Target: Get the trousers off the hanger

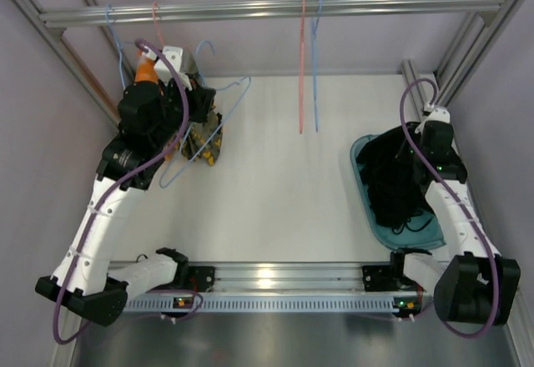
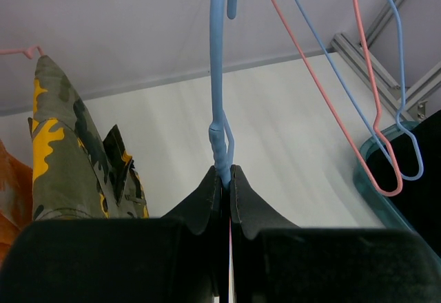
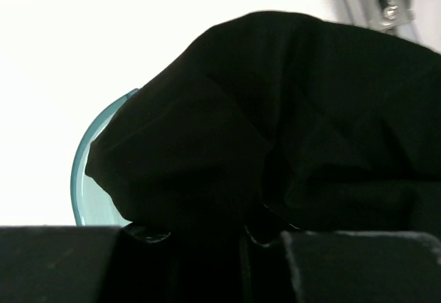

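Next, my left gripper lets go of the light blue hanger close beside the pink hanger (image 1: pixel 294 67), on the pink hanger's side toward the camouflage trousers.
My left gripper (image 2: pixel 225 173) is shut on the wire of a light blue hanger (image 2: pixel 217 76); in the top view this gripper (image 1: pixel 197 100) is at the far left under the rail. The camouflage trousers (image 2: pixel 69 158) hang just left of it, with a pink hook at their top; they also show from above (image 1: pixel 206 139). The black trousers (image 1: pixel 399 179) lie heaped in the teal tray (image 1: pixel 360 179) on the right. My right gripper (image 1: pixel 415 152) is over the tray's far end. In its wrist view the black cloth (image 3: pixel 275 110) fills the space between its parted fingers.
A metal rail (image 1: pixel 275 7) crosses the back. A pink hanger (image 1: pixel 302 67) and a blue hanger (image 1: pixel 315 67) hang empty from its middle. An orange cloth (image 2: pixel 10 200) hangs left of the camouflage trousers. Frame posts stand at both sides.
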